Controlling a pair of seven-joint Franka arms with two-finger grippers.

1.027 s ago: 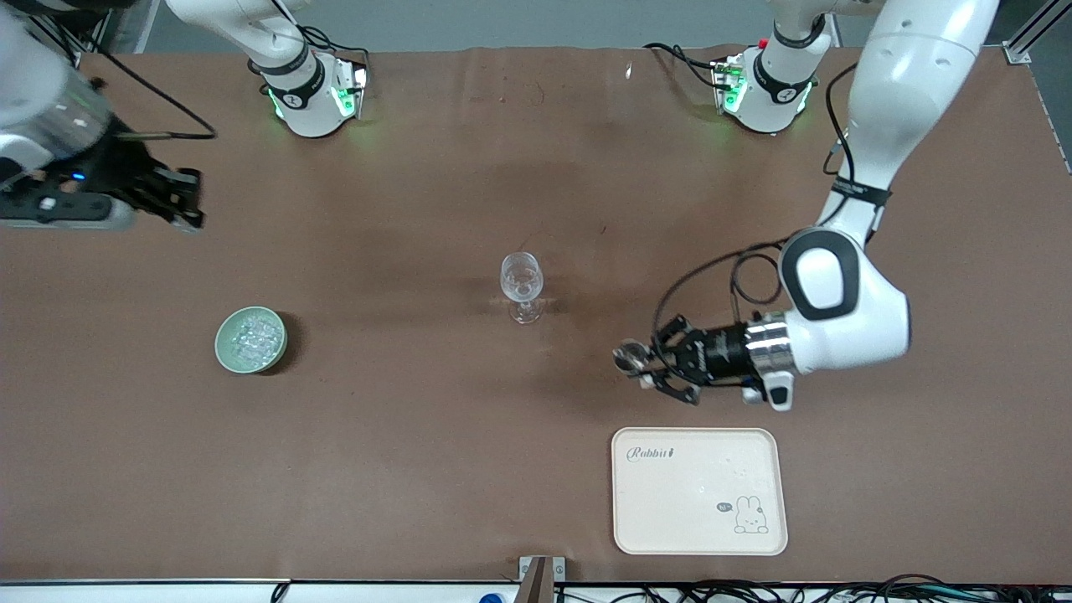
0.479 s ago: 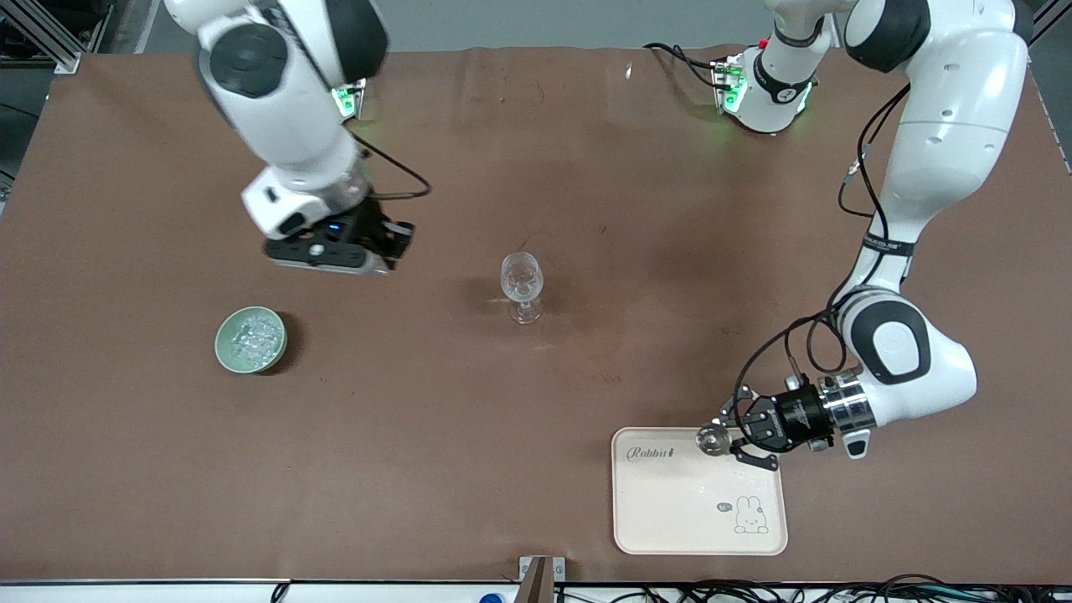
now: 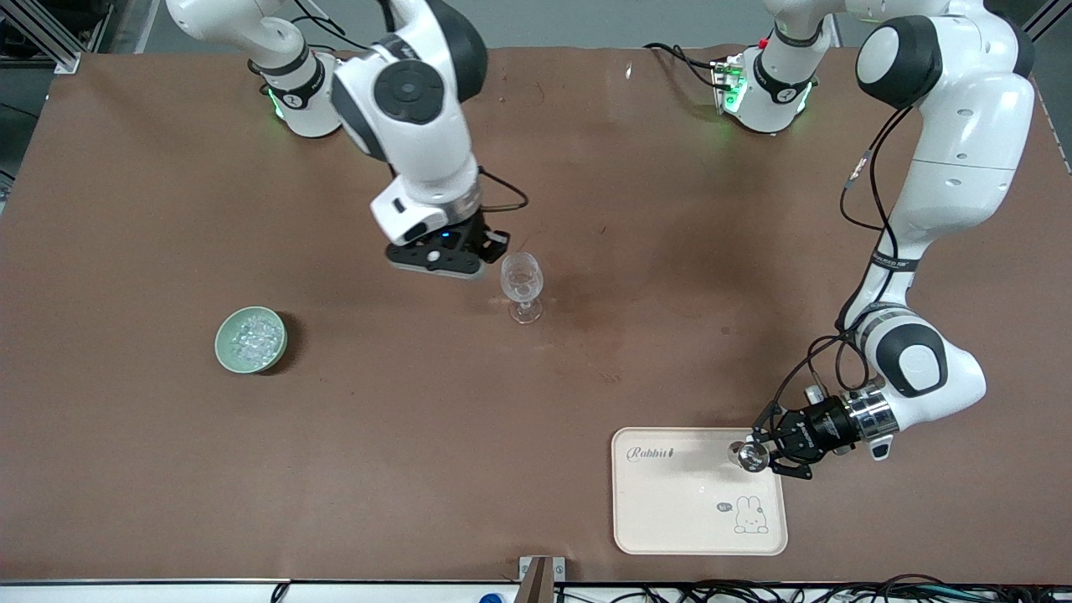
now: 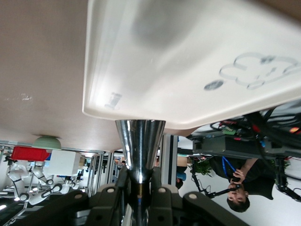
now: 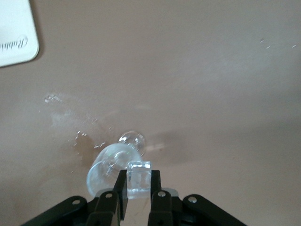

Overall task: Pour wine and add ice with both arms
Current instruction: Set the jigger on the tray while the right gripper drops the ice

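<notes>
My left gripper is going to release the metal cup on the cream tray [image 3: 734, 457], above the rabbit drawing near the back edge.
A clear stemmed wine glass [image 3: 521, 285] stands upright mid-table. My right gripper [image 3: 492, 244] hovers beside its rim, shut on a clear ice cube [image 5: 139, 179]. The right wrist view shows the cube between the fingers [image 5: 139, 182], just above the glass [image 5: 110, 167]. More ice [image 3: 251, 337] fills a green bowl [image 3: 224, 356] toward the right arm's end of the table. My left gripper [image 3: 775, 457] is shut on a shiny metal cup [image 3: 750, 456] and holds it upright over the cream tray [image 3: 670, 511]. The left wrist view shows the cup [image 4: 140, 139] pinched in the gripper [image 4: 140, 181].
The cream tray with a rabbit drawing lies near the table's front edge toward the left arm's end; it fills the left wrist view [image 4: 188, 56], and its corner shows in the right wrist view [image 5: 16, 33]. Wet spots [image 5: 77, 136] mark the brown table by the glass.
My right arm has swung from the table's end over to the wine glass. My left gripper has carried the metal cup from beside the glass to over the tray.
</notes>
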